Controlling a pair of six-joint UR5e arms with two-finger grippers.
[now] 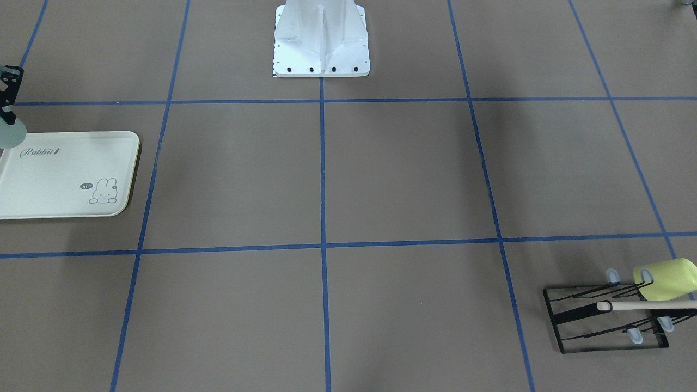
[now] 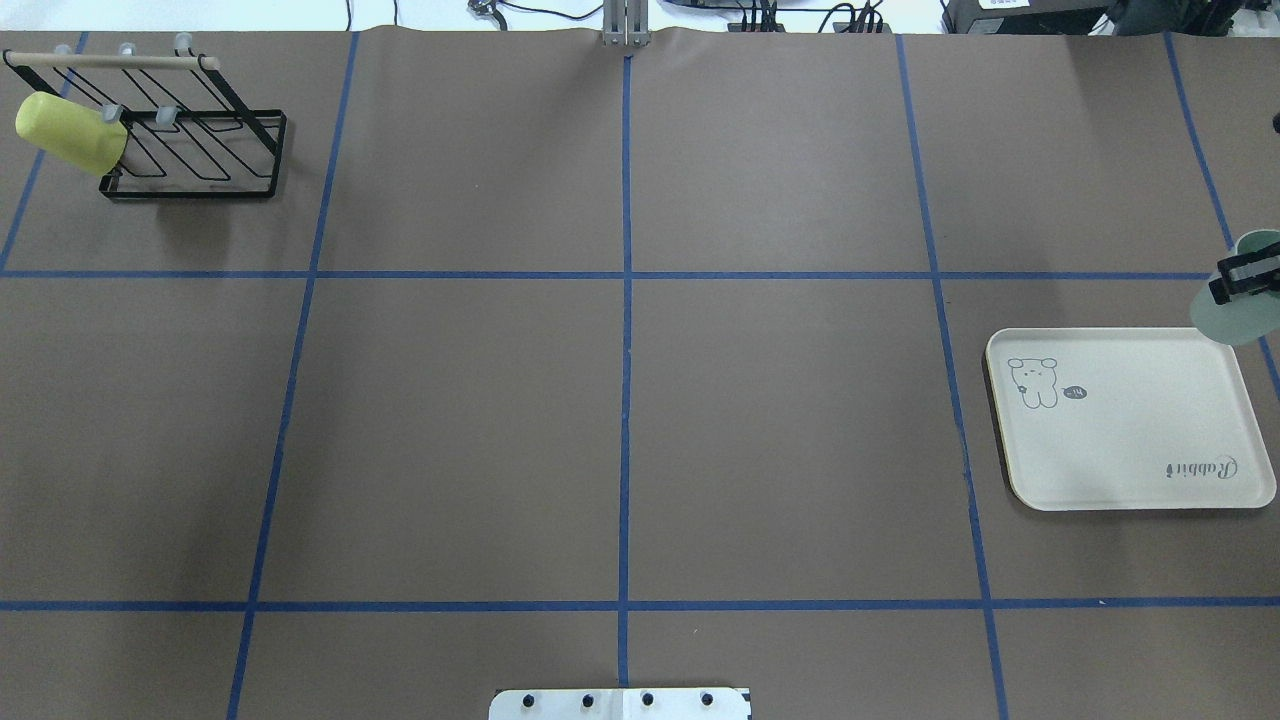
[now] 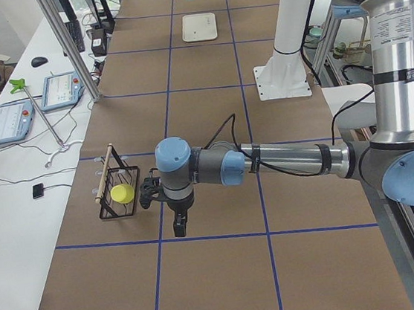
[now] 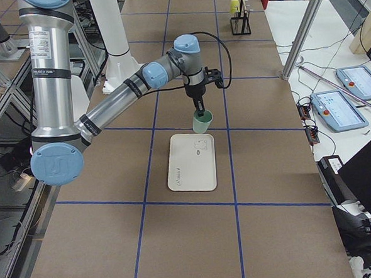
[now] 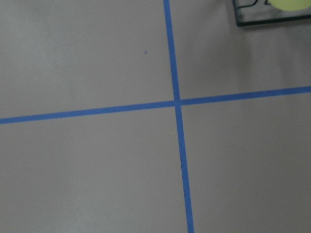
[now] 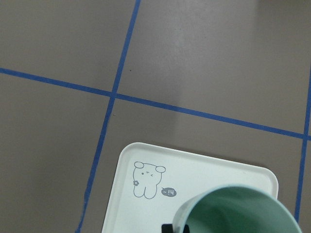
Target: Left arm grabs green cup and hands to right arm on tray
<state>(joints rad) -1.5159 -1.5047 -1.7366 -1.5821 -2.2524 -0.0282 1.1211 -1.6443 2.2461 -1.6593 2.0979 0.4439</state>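
I need to set the mint-green cup on the cream tray (image 1: 57, 181) (image 6: 198, 204) with my right gripper, next to the rabbit drawing's speech bubble.
The pale mint-green cup (image 2: 1235, 315) hangs in my right gripper (image 2: 1245, 275), which is shut on its rim. It is held in the air by the tray's edge that lies away from the robot, also seen in the exterior right view (image 4: 201, 123) and the right wrist view (image 6: 238, 213). The cream "Rabbit" tray (image 2: 1130, 450) lies flat on the table with nothing on it. My left gripper (image 3: 179, 224) shows only in the exterior left view, low over the table beside the rack; I cannot tell whether it is open or shut.
A yellow-green cup (image 2: 70, 132) hangs on a black wire rack (image 2: 200, 130) with a wooden bar at the far left corner. Blue tape lines grid the brown table. The white robot base (image 1: 321, 43) stands at the near edge's middle.
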